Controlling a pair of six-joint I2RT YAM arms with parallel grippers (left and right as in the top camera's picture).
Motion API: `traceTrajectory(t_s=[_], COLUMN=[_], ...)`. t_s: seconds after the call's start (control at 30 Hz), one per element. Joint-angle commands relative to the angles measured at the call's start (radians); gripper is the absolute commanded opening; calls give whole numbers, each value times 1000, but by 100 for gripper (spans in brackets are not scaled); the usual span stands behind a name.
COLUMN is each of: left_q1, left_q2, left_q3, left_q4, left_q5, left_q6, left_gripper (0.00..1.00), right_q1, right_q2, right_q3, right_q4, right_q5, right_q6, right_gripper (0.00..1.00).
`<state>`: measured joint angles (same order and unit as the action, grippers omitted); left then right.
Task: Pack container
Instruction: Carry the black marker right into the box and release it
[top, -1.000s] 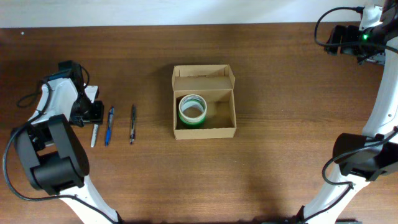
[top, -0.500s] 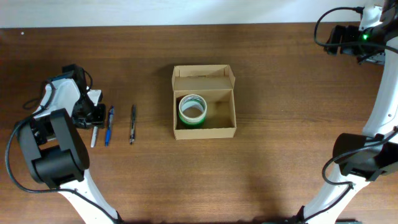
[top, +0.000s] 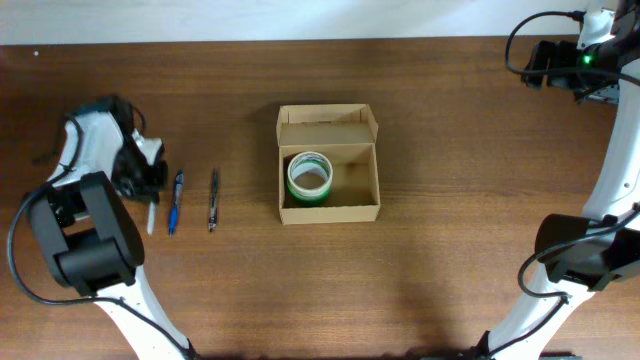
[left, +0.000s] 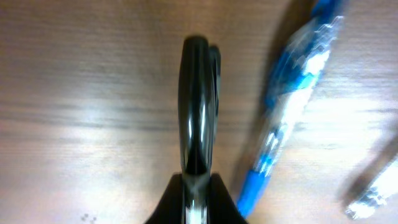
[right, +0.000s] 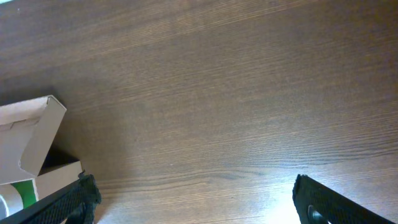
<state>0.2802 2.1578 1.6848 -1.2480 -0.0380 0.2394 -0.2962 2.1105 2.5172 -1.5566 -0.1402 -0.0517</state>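
I need to release the black-capped white pen, now held down at the table, from my left gripper inside the container (top: 341, 195), next to the green and white tape roll.
The container (top: 330, 211) is a tan cardboard box at the table's middle, its flap lid standing open at the back. A green and white tape roll (top: 309, 176) lies inside it. Left of it, my left gripper (top: 148, 183) is down at the table, shut on a black-capped white pen (top: 152, 214). In the left wrist view that pen's black end (left: 196, 106) sticks out from between the jaws (left: 198, 202). My right gripper (right: 196, 205) hangs open over bare wood at the far right, with nothing between its fingers; the container's flap (right: 31, 140) shows at the left edge of that view.
A blue pen (top: 175, 203) lies just right of the held pen, close to it in the left wrist view (left: 292, 106). A dark pen (top: 213, 200) lies further right. Both lie between the left gripper and the container.
My left gripper has closed onto the black-capped pen, and the arm has shifted slightly up the table. The right arm, container and tape roll have not moved.
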Motion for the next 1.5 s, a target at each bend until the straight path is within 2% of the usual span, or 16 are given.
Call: traceTrajectory(t_s=[0.0,0.13,0.23,0.33,0.4,0.5,0.6,0.83,1.1,1.47], left_q1=[-3,-53,-133,-248,-343,-453,-570,-748,-864,-898], left_q2=[-10,-21,-39,-59,-95,-145,-197,-239,-239,-238], left_q3=[265,618,876,1064,1102,1063,944,511,209,20], left_q4=[-104,-259,-349,-422,-439,-439,-423,-346,-138,70], left_q5=[97,129,129,129,141,158,149,147,138,138], left_q6=[-5,68,174,268,283,298,320,465,660,675], left_gripper=[2,2,2,2,2,2,2,2,2,2], right_q1=[-5,-5,-5,-5,-5,-5,-5,-5,-5,-5], right_q2=[-3,-3,-3,-3,-3,-3,-3,-3,-3,-3], right_q3=[6,5,6,5,6,5,6,5,6,6], right_q4=[0,0,0,0,0,0,0,0,0,0], right_q5=[-5,-5,-5,-6,-5,-5,-6,-5,-5,-5], right_q6=[8,8,8,8,8,8,8,8,8,8], right_gripper=[99,99,99,99,99,99,99,99,99,99])
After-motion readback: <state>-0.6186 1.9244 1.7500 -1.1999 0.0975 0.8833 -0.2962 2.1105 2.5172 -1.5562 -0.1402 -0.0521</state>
